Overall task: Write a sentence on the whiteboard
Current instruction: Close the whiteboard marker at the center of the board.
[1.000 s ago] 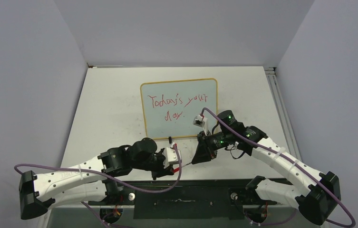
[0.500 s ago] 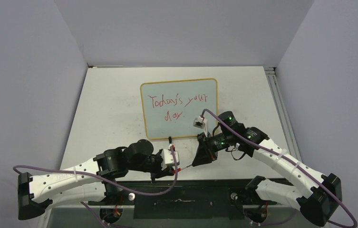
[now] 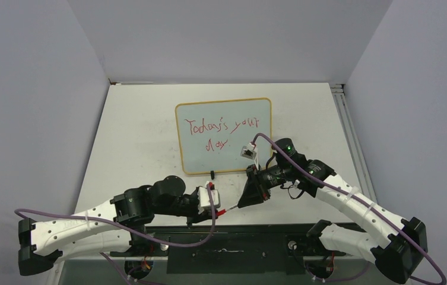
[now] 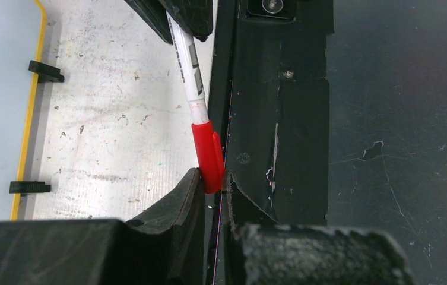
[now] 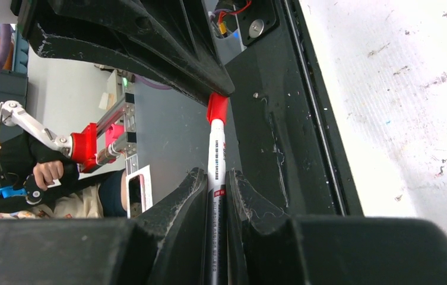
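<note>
I will release the marker with my right gripper on the bare table [image 3: 257,192] between the whiteboard and the table's front edge.
The whiteboard [image 3: 241,119] stands upright mid-table, with a yellow frame and the red sentence [image 3: 221,127] in two lines. My right gripper [image 3: 246,200] is shut on the white barrel of a marker [image 5: 215,160] near the table's front edge. The marker's red cap [image 4: 208,153] points at my left gripper [image 4: 212,185], whose fingertips close on the cap's end. In the right wrist view the cap [image 5: 217,109] touches the left gripper's fingers [image 5: 167,53]. The board's frame edge [image 4: 31,89] and two black clip feet [image 4: 46,71] show in the left wrist view.
The black base rail [image 3: 232,240] runs along the near edge just under both grippers. Purple cables [image 3: 149,231] loop off both arms. Grey walls enclose the table on three sides. A metal rail [image 3: 351,136] runs down the right edge.
My left arm has drawn back toward the near edge and its gripper has shifted slightly left. The red cap now sits lower, between the two grippers. The right arm has barely moved.
</note>
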Tool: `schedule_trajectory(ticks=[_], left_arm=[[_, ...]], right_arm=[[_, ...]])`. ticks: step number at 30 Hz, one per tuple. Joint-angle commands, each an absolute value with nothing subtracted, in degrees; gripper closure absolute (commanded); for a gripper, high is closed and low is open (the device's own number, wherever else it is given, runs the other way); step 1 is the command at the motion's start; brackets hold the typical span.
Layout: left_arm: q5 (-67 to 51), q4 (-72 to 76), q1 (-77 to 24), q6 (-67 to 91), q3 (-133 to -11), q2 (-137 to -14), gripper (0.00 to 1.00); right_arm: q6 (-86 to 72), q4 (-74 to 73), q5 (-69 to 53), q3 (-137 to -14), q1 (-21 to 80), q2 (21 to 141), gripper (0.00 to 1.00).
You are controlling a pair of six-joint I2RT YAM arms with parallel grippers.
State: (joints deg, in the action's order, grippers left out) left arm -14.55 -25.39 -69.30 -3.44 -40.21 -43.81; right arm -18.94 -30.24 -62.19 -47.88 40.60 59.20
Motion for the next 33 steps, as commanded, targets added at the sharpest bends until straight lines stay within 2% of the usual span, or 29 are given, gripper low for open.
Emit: schedule_trajectory(ticks=[1,16,33], left_arm=[[-12.35,-21.65,-69.30,-3.89,-40.51,-42.92,1.00],[-7.26,-20.28,-69.26,-3.23,-40.06,-40.87,1.00],[-7.97,-16.25,-69.08,-1.42,-39.09,-37.25,1.00]], right_arm=[[-21.50,-23.92,-66.89,-46.74,41.32,59.07,0.95],[-26.36,-14.24,-65.48,-44.43,46.04,63.12,0.95],[-31.94,-3.47,-63.98,-41.84,52.84,67.46,0.95]])
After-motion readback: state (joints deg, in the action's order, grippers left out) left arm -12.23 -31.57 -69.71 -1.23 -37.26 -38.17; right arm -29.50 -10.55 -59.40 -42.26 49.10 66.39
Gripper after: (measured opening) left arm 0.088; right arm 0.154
